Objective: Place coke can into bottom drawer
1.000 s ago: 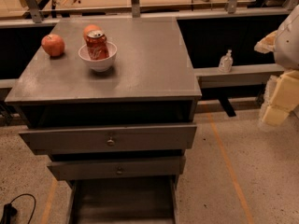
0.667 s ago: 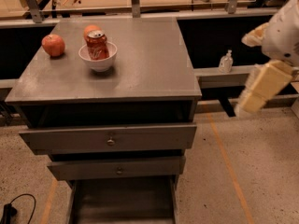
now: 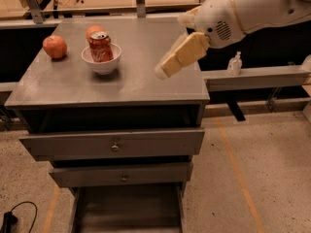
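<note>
I should close my gripper around the upper half (image 3: 100,41) of the coke can, above the rim of the white bowl.
The coke can (image 3: 100,46) stands upright in a white bowl (image 3: 101,63) on the grey cabinet top (image 3: 146,81), at the back left. The bottom drawer (image 3: 127,210) is pulled open at the foot of the cabinet, and its flat grey floor shows nothing inside. My gripper (image 3: 162,72) hangs above the cabinet top right of centre, pointing down and to the left. It is a short way to the right of the bowl and touches nothing. The white arm (image 3: 243,11) comes in from the upper right.
A red apple (image 3: 54,46) lies left of the bowl and an orange (image 3: 92,31) sits right behind the can. Two shallower drawers with knobs (image 3: 114,147) are shut. A small bottle (image 3: 234,63) stands on a ledge to the right. A black cable (image 3: 9,220) lies on the floor at the lower left.
The arm has swung in from the right edge, leftward and over the cabinet top toward the bowl. The can, bowl and fruit have not moved.
</note>
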